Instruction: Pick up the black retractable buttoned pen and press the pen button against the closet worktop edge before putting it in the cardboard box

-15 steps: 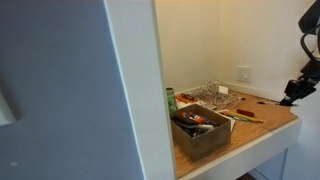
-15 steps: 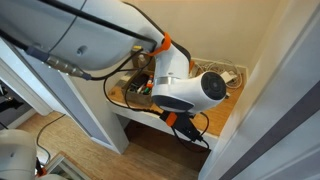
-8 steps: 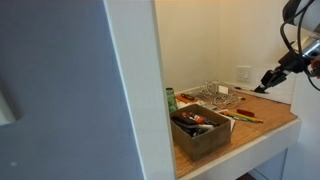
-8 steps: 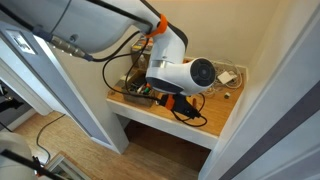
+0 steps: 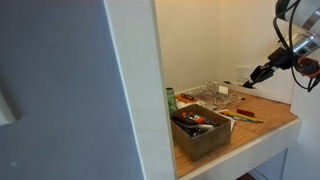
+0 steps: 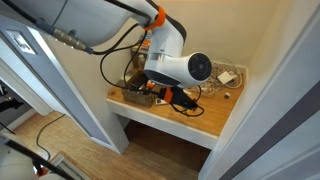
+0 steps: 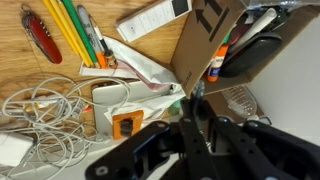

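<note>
Next, my gripper releases the thin black pen by the orange glue sticks inside the cardboard box [image 5: 204,114] [image 7: 223,51].
My gripper [image 7: 195,106] is shut on a thin black pen [image 7: 197,92], whose end sticks out between the fingertips in the wrist view. In an exterior view the gripper [image 5: 260,73] hangs above the back right of the worktop, near the wall. In both exterior views the pen is too small to make out. The brown cardboard box [image 5: 203,137] stands at the front left of the worktop, with several items inside. Its flap [image 7: 205,40] shows just beyond my fingertips. The arm partly hides the box [image 6: 133,90]. The white worktop edge [image 5: 245,148] runs along the front [image 6: 160,120].
A red pocket knife [image 7: 40,32], yellow pencils [image 7: 72,28], tangled white cables [image 7: 40,108], an orange tag [image 7: 126,125] and a wire mesh piece [image 7: 246,100] lie on the wood. White walls close in the niche; a wall socket [image 5: 245,72] sits at the back.
My gripper has risen from beside the worktop's front edge. It has moved in over the worktop toward the back wall, still shut on the pen.
</note>
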